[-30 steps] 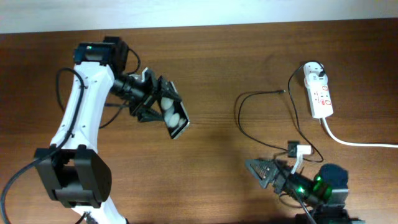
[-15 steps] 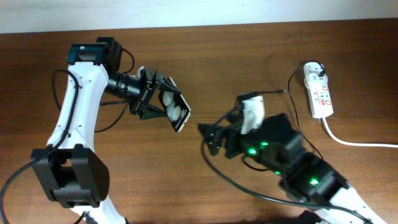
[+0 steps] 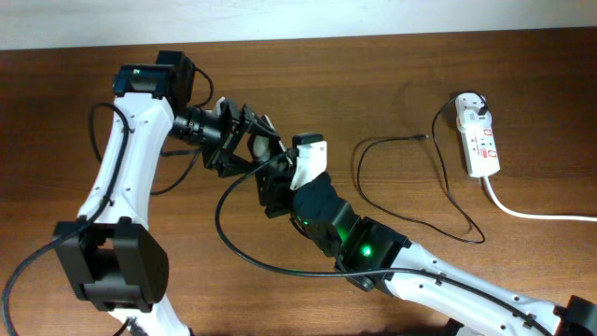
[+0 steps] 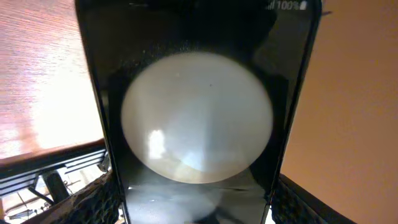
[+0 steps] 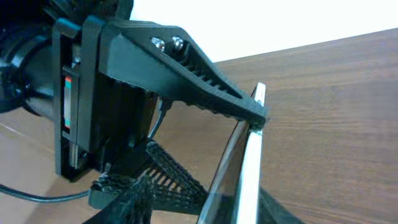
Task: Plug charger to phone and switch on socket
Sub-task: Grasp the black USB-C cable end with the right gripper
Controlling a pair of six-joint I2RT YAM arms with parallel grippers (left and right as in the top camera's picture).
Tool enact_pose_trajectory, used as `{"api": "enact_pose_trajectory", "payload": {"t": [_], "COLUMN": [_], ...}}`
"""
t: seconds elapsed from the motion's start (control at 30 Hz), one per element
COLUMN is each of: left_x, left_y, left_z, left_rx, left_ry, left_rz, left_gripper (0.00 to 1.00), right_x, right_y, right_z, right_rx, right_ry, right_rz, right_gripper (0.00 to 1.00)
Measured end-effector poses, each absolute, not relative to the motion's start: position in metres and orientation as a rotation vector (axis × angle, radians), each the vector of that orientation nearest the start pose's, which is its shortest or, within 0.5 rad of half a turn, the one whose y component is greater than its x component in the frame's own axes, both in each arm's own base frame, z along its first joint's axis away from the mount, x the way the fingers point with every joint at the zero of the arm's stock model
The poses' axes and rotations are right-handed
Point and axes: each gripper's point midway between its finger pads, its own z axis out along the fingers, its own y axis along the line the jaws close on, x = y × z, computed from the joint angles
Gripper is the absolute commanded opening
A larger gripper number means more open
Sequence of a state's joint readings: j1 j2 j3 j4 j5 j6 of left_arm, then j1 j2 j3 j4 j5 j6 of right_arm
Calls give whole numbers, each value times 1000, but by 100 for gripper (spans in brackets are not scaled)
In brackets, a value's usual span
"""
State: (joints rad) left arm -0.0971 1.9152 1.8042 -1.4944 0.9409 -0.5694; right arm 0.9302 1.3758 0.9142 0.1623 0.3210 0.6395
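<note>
The phone's charging end is covered by my right gripper, so I should hold the phone with my right gripper while my left gripper takes it by one long side (image 4: 97, 93).
My left gripper (image 3: 244, 149) holds the black phone (image 3: 261, 143) up off the table, tilted; in the left wrist view the phone (image 4: 196, 124) fills the frame, its sides pinched by the left gripper (image 4: 196, 202). My right gripper (image 3: 270, 191) has come up against the phone's lower end. In the right wrist view the phone (image 5: 245, 168) shows edge-on between the right gripper's (image 5: 208, 208) fingers, with a gap on the left side. The charger (image 3: 359, 173), a thin black cable, lies looped on the table, its black plug head in the socket (image 3: 480, 140).
The socket's thick white cord (image 3: 532, 213) runs off to the right edge. The right arm (image 3: 401, 266) stretches across the front middle of the table. A black cable from its wrist (image 3: 238, 243) loops back along it.
The right arm has swung from the front right corner across to the phone, and its jaws have narrowed. The left gripper has kept hold of the phone and tilted it a little.
</note>
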Motion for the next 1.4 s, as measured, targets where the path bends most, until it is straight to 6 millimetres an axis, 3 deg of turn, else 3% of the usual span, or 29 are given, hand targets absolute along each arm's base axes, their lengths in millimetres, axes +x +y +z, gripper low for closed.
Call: {"api": "enact_pose_trajectory", "payload": {"t": [0.03, 0.07, 0.17, 0.2, 0.37, 0.4, 0.47, 0.5, 0.57, 0.6, 0.67, 0.77, 0.83, 0.87, 0.93, 1.0, 1.03, 1.1, 1.13, 1.17, 1.2, 1.23, 1.3, 1.33, 1.4], "left_x": [338, 338, 341, 337, 338, 341, 351, 345, 319, 276, 221, 141, 89, 74, 64, 70, 87, 144, 175, 194, 206, 207, 209, 210, 212], "left_y": [-172, -170, -170, -171, -159, -151, -114, -89, -65, -27, -4, -11, -15, -16, -15, -12, -8, -7, -13, -21, -36, -48, -66, -72, -76], "left_z": [218, 216, 216, 215, 204, 204, 222, 251, 288, 319, 358, 395, 408, 409, 390, 373, 358, 340, 313, 287, 237, 205, 180, 174, 169], "left_rx": [-759, -759, -750, -751, -748, -747, -758, -715, -662, -693, -604, -493, -486, -498, -603, -709, -780, -790, -816, -857, -1017, -1156, -1256, -1296, -1364], "left_ry": [3046, 3050, 3041, 3059, 3092, 3073, 2947, 2838, 2738, 2640, 2469, 2226, 2060, 2013, 1994, 1986, 1979, 1944, 1966, 1999, 2073, 2120, 2145, 2157, 2166], "left_rz": [-1470, -1448, -1447, -1433, -1289, -1287, -1269, -1239, -1160, -963, -640, -349, -194, -162, -181, -239, -307, -504, -672, -827, -1063, -1235, -1494, -1602, -1701], "left_gripper": [71, 71, 72, 75, 82, 82, 86, 87, 90, 93, 100, 99, 99, 99, 99, 99, 99, 99, 99, 99, 99, 99, 99, 99, 99], "right_x": [308, 308, 310, 307, 297, 292, 292, 292, 290, 288, 287, 287, 287, 286, 281, 278, 280, 284, 288, 290, 293, 297, 304, 309, 319], "right_y": [319, 319, 313, 316, 307, 296, 271, 263, 257, 254, 253, 253, 254, 254, 248, 234, 217, 192, 185, 183, 184, 188, 195, 201, 215], "right_z": [244, 241, 230, 229, 225, 233, 256, 264, 277, 285, 288, 288, 287, 287, 287, 292, 294, 292, 291, 290, 285, 276, 256, 240, 228], "right_rx": [-37, -39, -20, -44, -77, -74, -28, -9, 8, 12, 25, 59, 69, 68, 64, 95, 154, 293, 367, 418, 490, 558, 673, 750, 814], "right_ry": [1942, 1950, 1983, 1985, 2036, 2039, 2007, 1989, 1958, 1939, 1933, 1937, 1941, 1942, 1958, 1962, 1960, 1975, 1971, 1967, 1974, 1994, 2033, 2063, 2071], "right_rz": [764, 757, 726, 725, 695, 687, 689, 692, 713, 727, 739, 762, 775, 778, 773, 773, 760, 761, 778, 799, 832, 856, 879, 889, 936], "right_gripper": [21, 16, 11, 4, 4, 4, 4, 4, 4, 4, 4, 4, 4, 4, 4, 4, 4, 4, 4, 4, 4, 4, 4, 4, 4]}}
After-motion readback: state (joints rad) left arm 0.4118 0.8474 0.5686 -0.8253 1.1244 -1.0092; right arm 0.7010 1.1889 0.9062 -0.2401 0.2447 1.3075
